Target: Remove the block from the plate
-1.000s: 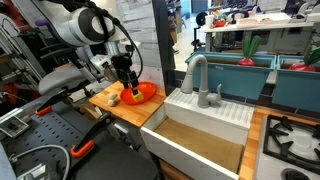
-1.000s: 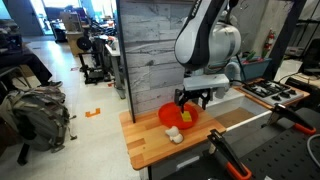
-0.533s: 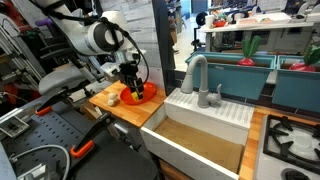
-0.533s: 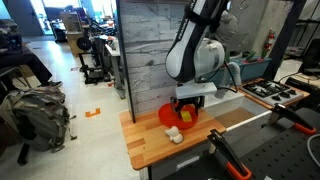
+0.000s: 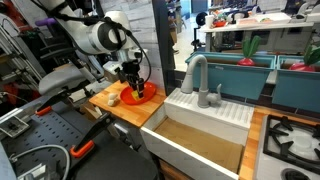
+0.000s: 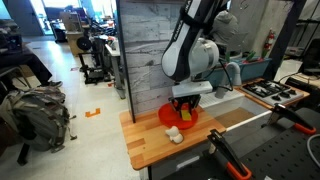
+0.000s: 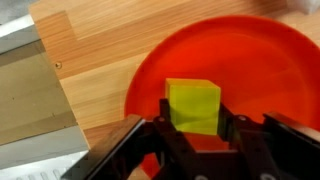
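Note:
Next, I open my gripper and let go of the block on the wooden counter [image 5: 112,91], in the spot between the cream lump and the grey wall.
In the wrist view a small yellow-green block [image 7: 193,105] rests on the glossy orange-red plate [image 7: 255,60], and my gripper [image 7: 194,120] is shut on the block, one finger against each side. In both exterior views the gripper [image 5: 136,90] [image 6: 186,113] reaches down into the plate [image 5: 147,94] [image 6: 167,117], which lies on a wooden counter [image 5: 118,108] [image 6: 150,145]. The block shows between the fingers there.
A pale cream rounded lump [image 5: 112,99] [image 6: 174,135] lies on the counter beside the plate. A white sink [image 5: 200,135] with a grey faucet [image 5: 192,72] adjoins the counter. A grey wood-panel wall [image 6: 150,50] stands behind the plate.
The arm came down onto the plate and the jaws closed from open onto the block.

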Robot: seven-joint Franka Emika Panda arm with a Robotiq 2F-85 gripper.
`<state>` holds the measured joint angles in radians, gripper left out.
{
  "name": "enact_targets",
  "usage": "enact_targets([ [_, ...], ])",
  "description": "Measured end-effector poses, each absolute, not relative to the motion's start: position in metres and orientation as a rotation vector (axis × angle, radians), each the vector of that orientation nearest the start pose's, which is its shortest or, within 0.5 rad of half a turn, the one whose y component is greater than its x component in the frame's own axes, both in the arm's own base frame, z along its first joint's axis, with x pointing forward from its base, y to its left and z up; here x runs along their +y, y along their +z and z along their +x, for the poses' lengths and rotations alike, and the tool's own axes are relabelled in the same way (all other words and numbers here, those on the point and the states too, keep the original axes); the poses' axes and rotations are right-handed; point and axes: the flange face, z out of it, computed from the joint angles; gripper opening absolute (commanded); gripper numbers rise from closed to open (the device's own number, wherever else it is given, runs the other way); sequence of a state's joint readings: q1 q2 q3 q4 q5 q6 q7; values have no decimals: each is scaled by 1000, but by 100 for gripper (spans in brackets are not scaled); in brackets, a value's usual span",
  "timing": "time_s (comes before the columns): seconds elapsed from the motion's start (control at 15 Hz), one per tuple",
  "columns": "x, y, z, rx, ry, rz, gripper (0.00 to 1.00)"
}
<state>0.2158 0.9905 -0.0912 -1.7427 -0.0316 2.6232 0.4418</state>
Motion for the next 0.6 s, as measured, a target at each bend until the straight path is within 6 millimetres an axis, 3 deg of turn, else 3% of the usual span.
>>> enact_targets([
  [0.33,93,10,606,369,134,-3238,18],
  [0.6,129,32,602,283,99,-3237,18],
])
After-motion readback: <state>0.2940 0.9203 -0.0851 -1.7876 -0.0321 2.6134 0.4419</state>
